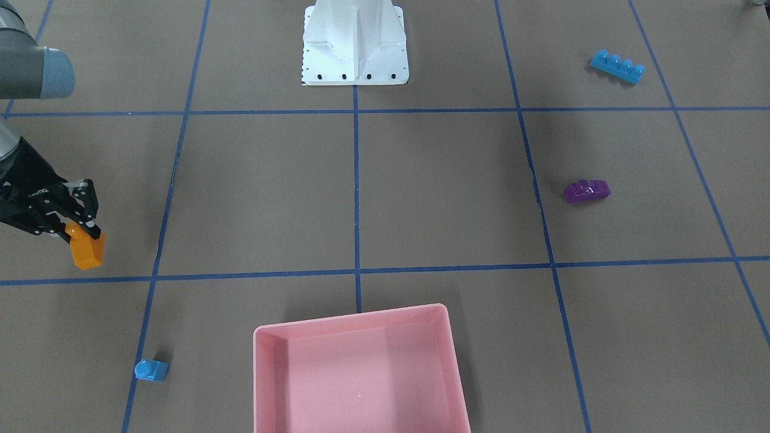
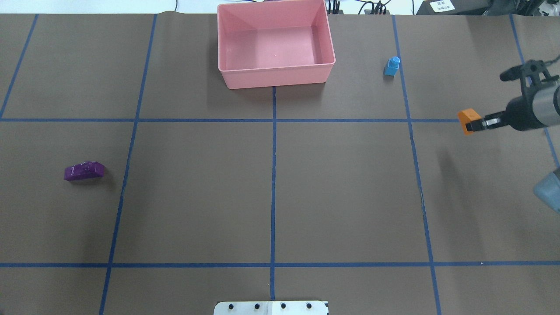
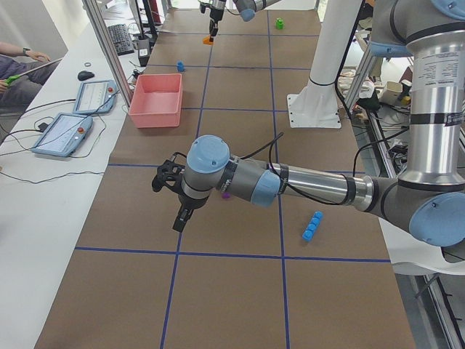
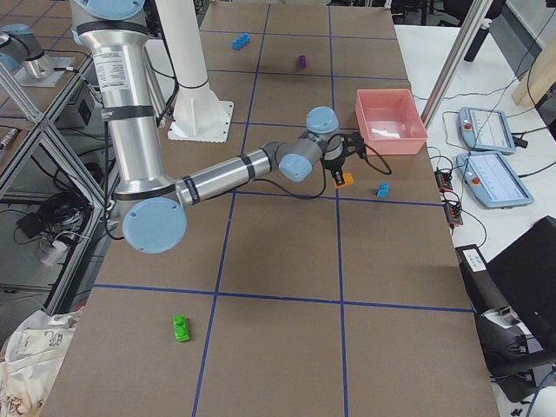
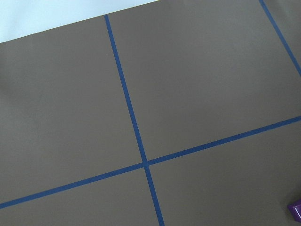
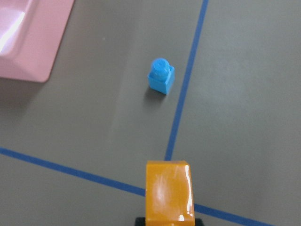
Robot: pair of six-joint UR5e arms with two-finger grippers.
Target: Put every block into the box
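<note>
The robot's right gripper should release the orange block inside the pink box's corner [image 1: 301, 358] that is nearest the small blue block.
My right gripper [image 1: 81, 225] is shut on the orange block [image 1: 88, 250] and holds it above the table, also in the overhead view [image 2: 467, 120]. The small blue block [image 2: 392, 66] stands between it and the pink box [image 2: 275, 78], which holds nothing. The purple block [image 2: 84, 170] lies on my left side. The long blue block [image 1: 616, 66] lies near my base on the left. The green block [image 4: 181, 327] lies far out on my right. My left gripper [image 3: 179, 222] hangs over the table near the purple block; I cannot tell if it is open.
The white robot base [image 1: 355, 45] stands at the table's near edge. Blue tape lines [image 2: 274, 175] divide the brown table into squares. Tablets [image 3: 62, 134] lie on the white bench beyond the box.
</note>
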